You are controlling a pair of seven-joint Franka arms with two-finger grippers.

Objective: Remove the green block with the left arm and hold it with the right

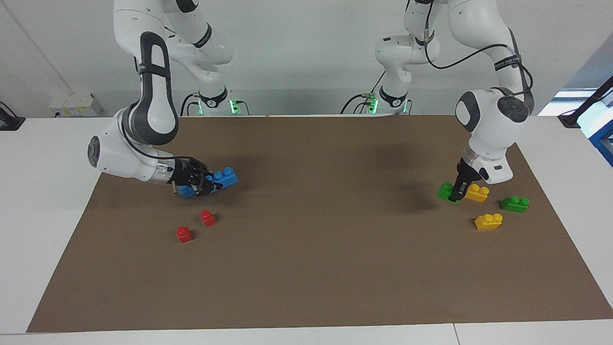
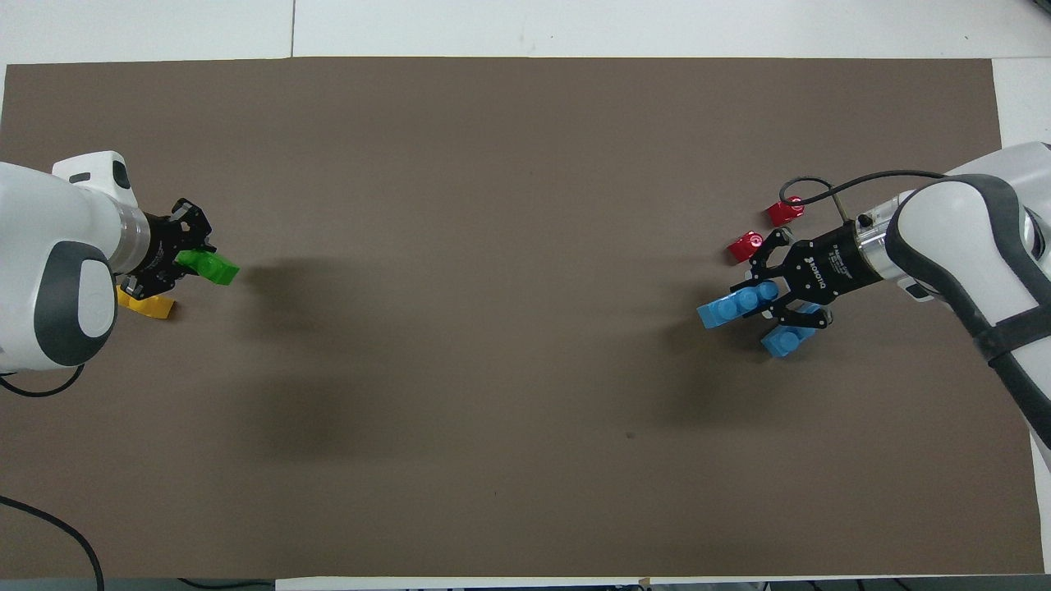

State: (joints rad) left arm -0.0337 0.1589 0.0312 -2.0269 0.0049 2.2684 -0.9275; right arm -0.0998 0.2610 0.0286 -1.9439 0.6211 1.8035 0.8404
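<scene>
My left gripper is to set the bright green block down on the brown mat (image 2: 218, 260) beside the yellow brick. The green block is held low over the mat.
The bright green block (image 1: 445, 190) (image 2: 215, 268) is held low over the brown mat (image 1: 335, 249), right beside a yellow brick (image 1: 477, 192). My left gripper (image 1: 456, 193) (image 2: 190, 264) is shut on it at the left arm's end of the table. The block does not touch the mat. At the right arm's end, my right gripper (image 1: 207, 184) (image 2: 768, 297) is shut on a blue three-stud brick (image 1: 226, 177) (image 2: 722, 310), low over the mat and over a second blue brick (image 2: 784, 339).
A second yellow brick (image 1: 488, 221) and a darker green brick (image 1: 515, 204) lie farther from the robots than the left gripper. Two red bricks (image 1: 207, 218) (image 1: 184, 234) lie farther out than the right gripper.
</scene>
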